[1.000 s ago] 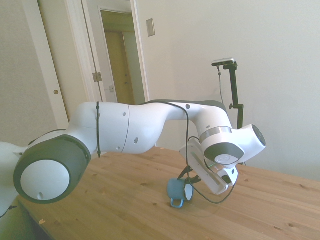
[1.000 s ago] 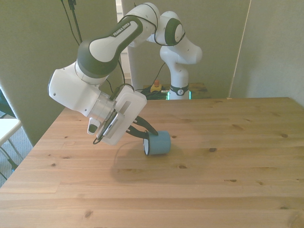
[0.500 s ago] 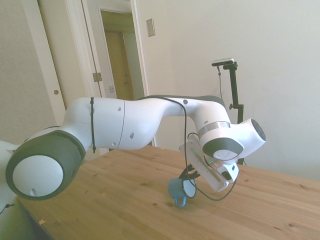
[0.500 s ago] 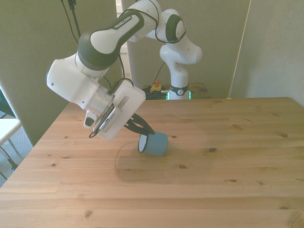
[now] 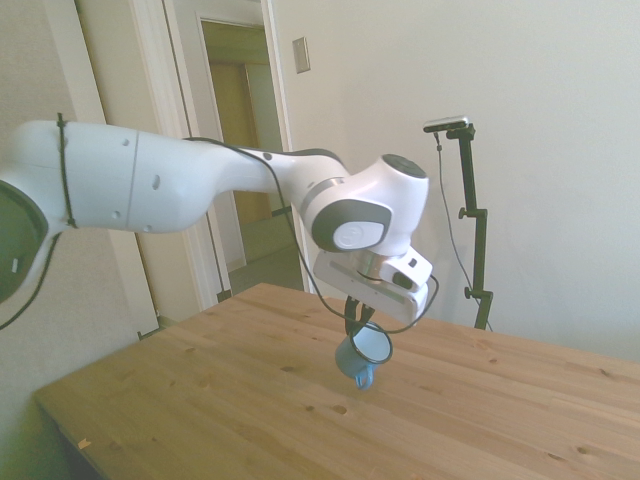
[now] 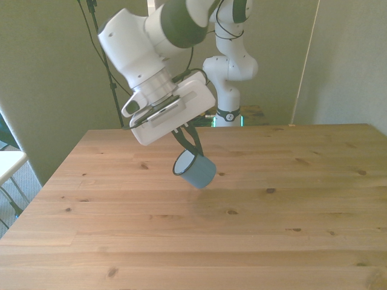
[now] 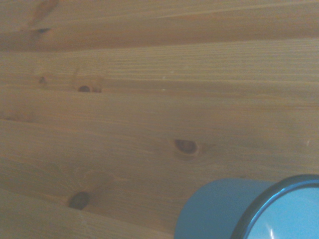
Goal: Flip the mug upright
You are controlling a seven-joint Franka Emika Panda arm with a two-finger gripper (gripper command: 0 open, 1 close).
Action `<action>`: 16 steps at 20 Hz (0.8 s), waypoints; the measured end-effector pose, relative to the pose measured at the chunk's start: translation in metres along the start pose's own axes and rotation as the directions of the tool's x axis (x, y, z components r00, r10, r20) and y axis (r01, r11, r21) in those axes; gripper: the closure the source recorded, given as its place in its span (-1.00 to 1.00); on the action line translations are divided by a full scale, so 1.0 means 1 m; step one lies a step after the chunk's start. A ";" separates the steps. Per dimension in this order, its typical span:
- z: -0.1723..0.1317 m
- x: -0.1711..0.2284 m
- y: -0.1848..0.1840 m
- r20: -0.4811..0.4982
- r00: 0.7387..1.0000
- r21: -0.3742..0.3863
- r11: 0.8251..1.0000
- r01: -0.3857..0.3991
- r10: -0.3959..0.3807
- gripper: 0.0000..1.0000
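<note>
Next, I set the teal-blue mug upright on the bare wooden table (image 6: pixel 180 199) between the dark knots with my gripper.
The small teal-blue mug (image 6: pixel 195 171) hangs tilted in the air above the middle of the wooden table (image 6: pixel 290 205), its dark rim and white inside turned up toward the front view's left. My gripper (image 6: pixel 192 151) is shut on the mug's rim from above, one dark finger inside and one outside. In the side view the mug (image 5: pixel 360 356) hangs under the gripper (image 5: pixel 358 322) with its handle pointing down. The wrist view catches part of the mug (image 7: pixel 234 211) against the table boards.
The table (image 6: pixel 181 284) runs on past the front view's bottom. A doorway (image 5: pixel 240 120) and a white wall stand behind the table in the side view. The robot's base (image 6: pixel 228 90) rises beyond the far edge.
The arm has swung upward and lifted the mug off the table. The mug has turned from lying on its side to a tilted pose with its opening facing more upward.
</note>
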State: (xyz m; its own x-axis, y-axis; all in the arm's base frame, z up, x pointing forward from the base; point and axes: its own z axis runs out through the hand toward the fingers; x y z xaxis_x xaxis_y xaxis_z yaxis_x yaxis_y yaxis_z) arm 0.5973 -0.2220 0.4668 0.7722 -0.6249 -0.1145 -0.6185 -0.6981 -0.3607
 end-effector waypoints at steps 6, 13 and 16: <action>0.033 -0.043 -0.017 -0.217 0.976 -0.143 0.989 -0.040 0.008 1.00; 0.048 -0.063 -0.023 -0.335 0.942 -0.257 0.962 -0.094 0.002 1.00; 0.050 -0.060 -0.021 -0.360 0.933 -0.292 0.949 -0.118 0.005 1.00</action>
State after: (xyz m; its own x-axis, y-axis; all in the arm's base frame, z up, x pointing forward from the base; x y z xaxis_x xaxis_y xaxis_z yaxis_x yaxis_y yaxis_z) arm 0.5717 -0.1522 0.4350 0.6648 -0.7123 0.2250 -0.7206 -0.6909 -0.0581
